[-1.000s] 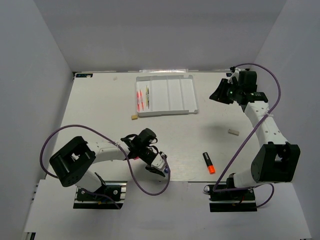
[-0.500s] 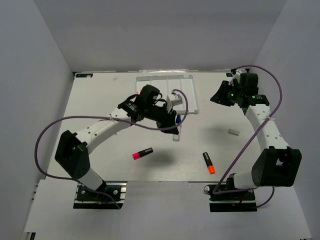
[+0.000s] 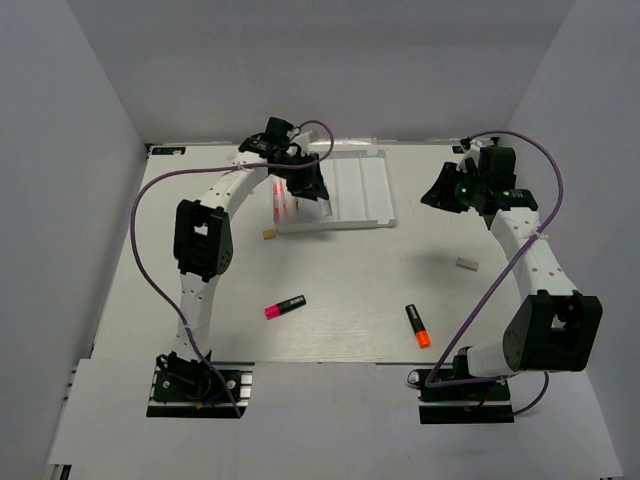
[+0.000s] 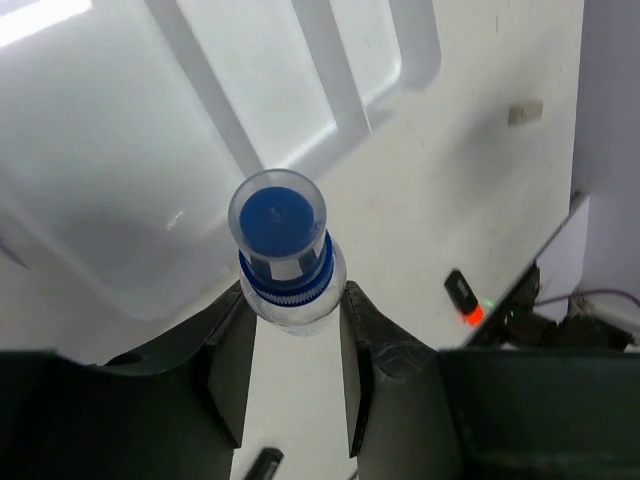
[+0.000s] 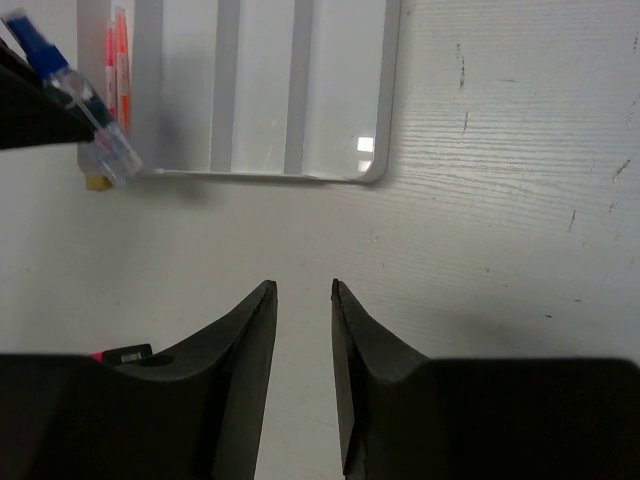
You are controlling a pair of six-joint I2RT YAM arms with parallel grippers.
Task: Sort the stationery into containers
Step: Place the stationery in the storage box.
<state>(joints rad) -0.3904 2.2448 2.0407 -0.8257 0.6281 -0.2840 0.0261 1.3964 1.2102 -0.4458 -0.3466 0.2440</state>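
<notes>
I should use my left gripper to set the small clear bottle down and let go of it in the empty tray compartment [image 3: 330, 199] [image 4: 165, 120] next to the pens.
My left gripper [image 3: 312, 192] is shut on the small clear bottle with a blue cap [image 4: 285, 250] and holds it above the left part of the white divided tray [image 3: 386, 190]. The bottle also shows in the right wrist view [image 5: 100, 130], above the tray's near left corner. Pink, orange and yellow pens [image 3: 284, 195] lie in the tray's left compartment. A pink-ended highlighter [image 3: 285, 307] and an orange-ended highlighter [image 3: 418, 326] lie on the table near the front. My right gripper [image 3: 437, 190] hovers right of the tray, narrowly open and empty [image 5: 303, 287].
One beige eraser [image 3: 268, 235] lies just off the tray's near left corner. Another eraser [image 3: 466, 264] lies at the right, below the right arm. White walls close in the table on three sides. The left arm's purple cable arcs over the left side.
My left arm has swung from the table's front edge up and back over the tray, carrying the bottle. The pink-ended highlighter is now uncovered. The right arm has barely moved.
</notes>
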